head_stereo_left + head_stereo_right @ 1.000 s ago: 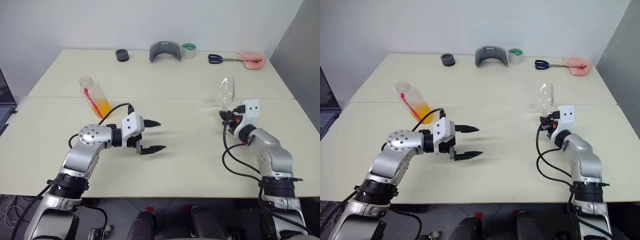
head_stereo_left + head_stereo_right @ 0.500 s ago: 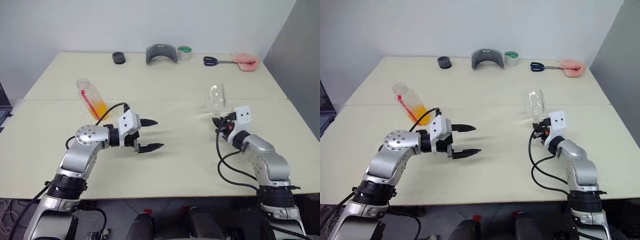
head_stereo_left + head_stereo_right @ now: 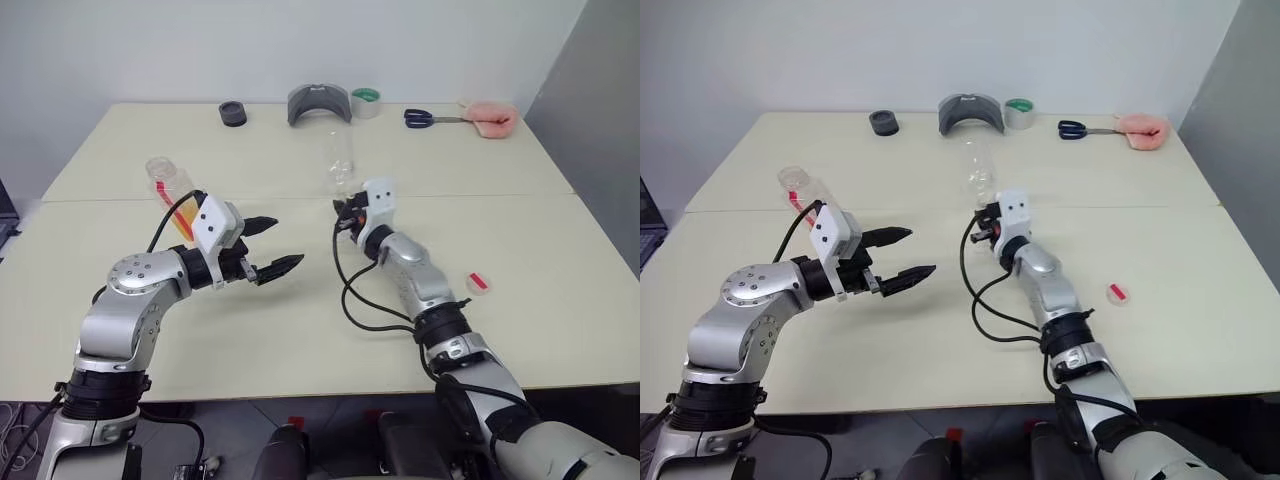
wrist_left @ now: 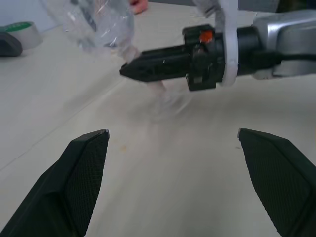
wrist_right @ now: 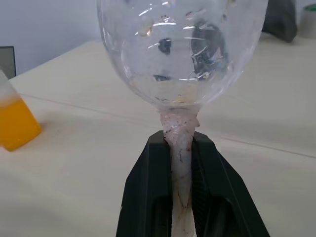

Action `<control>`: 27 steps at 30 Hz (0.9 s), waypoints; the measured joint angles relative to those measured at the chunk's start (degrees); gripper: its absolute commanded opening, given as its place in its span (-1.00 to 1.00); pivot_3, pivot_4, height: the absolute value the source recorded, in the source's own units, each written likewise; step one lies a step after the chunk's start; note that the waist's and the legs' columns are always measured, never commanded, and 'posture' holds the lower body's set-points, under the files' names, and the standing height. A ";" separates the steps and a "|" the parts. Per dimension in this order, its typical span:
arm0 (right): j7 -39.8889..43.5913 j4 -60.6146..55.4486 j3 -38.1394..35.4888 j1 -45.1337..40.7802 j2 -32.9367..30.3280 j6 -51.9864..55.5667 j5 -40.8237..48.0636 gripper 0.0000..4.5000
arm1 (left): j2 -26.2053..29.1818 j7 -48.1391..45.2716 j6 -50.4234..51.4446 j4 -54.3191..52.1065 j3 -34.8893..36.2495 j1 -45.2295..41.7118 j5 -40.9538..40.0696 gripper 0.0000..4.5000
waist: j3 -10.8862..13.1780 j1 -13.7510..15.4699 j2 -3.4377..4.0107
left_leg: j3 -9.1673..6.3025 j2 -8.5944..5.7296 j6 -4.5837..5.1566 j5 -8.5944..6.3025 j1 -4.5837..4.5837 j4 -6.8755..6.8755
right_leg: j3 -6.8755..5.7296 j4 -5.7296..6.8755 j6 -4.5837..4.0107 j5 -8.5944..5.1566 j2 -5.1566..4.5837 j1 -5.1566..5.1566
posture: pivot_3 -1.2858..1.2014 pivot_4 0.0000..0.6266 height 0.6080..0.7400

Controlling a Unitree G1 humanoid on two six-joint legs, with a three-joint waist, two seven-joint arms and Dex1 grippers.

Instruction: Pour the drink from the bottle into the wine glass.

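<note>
My right gripper needs to let go of the wine glass on the bare table [image 3: 312, 257] just past my left gripper's fingertips.
My right gripper [image 3: 346, 214] is shut on the thin stem [image 5: 180, 148] of the wine glass [image 3: 342, 165]. It holds the glass tilted, bowl toward the back, near the middle of the table, and the clear bowl [image 5: 182, 49] looks empty. The bottle [image 3: 166, 186] stands at the left, leaning, with the orange drink [image 5: 15, 123] in its lower part, and no cap shows on its top. My left gripper [image 3: 281, 242] is open and empty, just right of the bottle. It points at the glass, a short way off. In the left wrist view its fingers [image 4: 84, 163] frame my right gripper [image 4: 168, 61].
A small pink-red cap [image 3: 479, 282] lies on the table to the right. Along the far edge sit a black ring [image 3: 232, 113], a grey curved piece [image 3: 319, 103], a green tape roll [image 3: 367, 102], scissors [image 3: 425, 118] and a pink object [image 3: 490, 117].
My right arm has carried the wine glass from the right side of the table to the middle. My left gripper has shifted slightly left and up, still open. The camera has also shifted.
</note>
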 measured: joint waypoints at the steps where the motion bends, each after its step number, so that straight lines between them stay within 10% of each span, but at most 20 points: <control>1: -0.54 3.20 -0.04 -0.62 0.28 -2.37 -0.40 -0.92 | 0.13 0.33 0.23 -0.27 0.01 0.21 -0.03 1.00 | 0.00 0.06 0.00 | 0.02 -0.01 0.00 0.00 0.00 0.00 | 0.02 -0.01 0.00 0.00 -0.01 0.00 | 0.03 -0.52 1.00; 27: -0.57 -24.70 4.16 21.54 -2.43 1.59 -2.63 -0.92 | 0.61 -0.42 0.80 -0.93 -1.17 -0.40 -0.21 1.00 | -0.07 1.01 -0.02 | 0.01 0.02 0.00 0.00 0.17 -0.02 | 0.02 -0.01 0.00 -0.01 0.02 0.14 | 0.03 -0.52 1.00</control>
